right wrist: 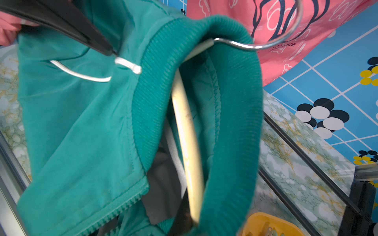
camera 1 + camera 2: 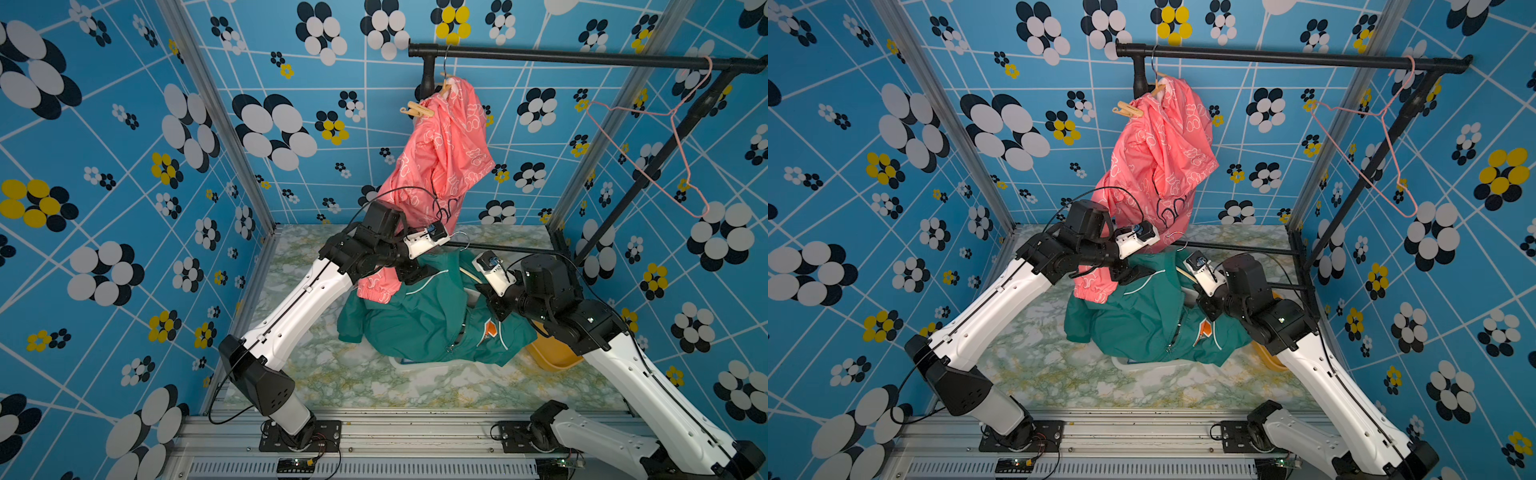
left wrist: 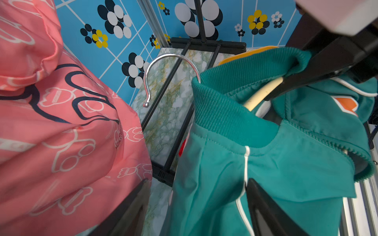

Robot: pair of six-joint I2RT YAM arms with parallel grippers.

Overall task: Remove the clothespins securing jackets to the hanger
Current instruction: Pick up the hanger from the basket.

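The robot's left gripper is open and low on the teal jacket's shoulder, so it should pinch just below the jacket's collar (image 3: 220, 151) before the right gripper leaves the hanger bar.
A pink jacket (image 2: 440, 153) hangs from a hanger on the black rail (image 2: 582, 56). Two tan clothespins (image 2: 417, 110) (image 2: 445, 85) are clipped at its top. Lower down, a teal jacket (image 2: 419, 320) sits on a cream hanger (image 1: 187, 132) with a metal hook (image 3: 169, 59). My right gripper (image 1: 190, 216) is shut on the hanger's bar inside the collar. My left gripper (image 3: 196, 204) is open, with the teal shoulder fabric between its fingers. One fingertip (image 3: 263, 210) touches the white piping (image 3: 246, 159).
An empty pink wire hanger (image 2: 648, 166) hangs at the rail's right end. A yellow bin (image 2: 552, 357) stands under my right arm, something small inside. The rack's black base bars (image 3: 176, 126) cross the marbled floor (image 2: 332, 374). Patterned walls close in on three sides.
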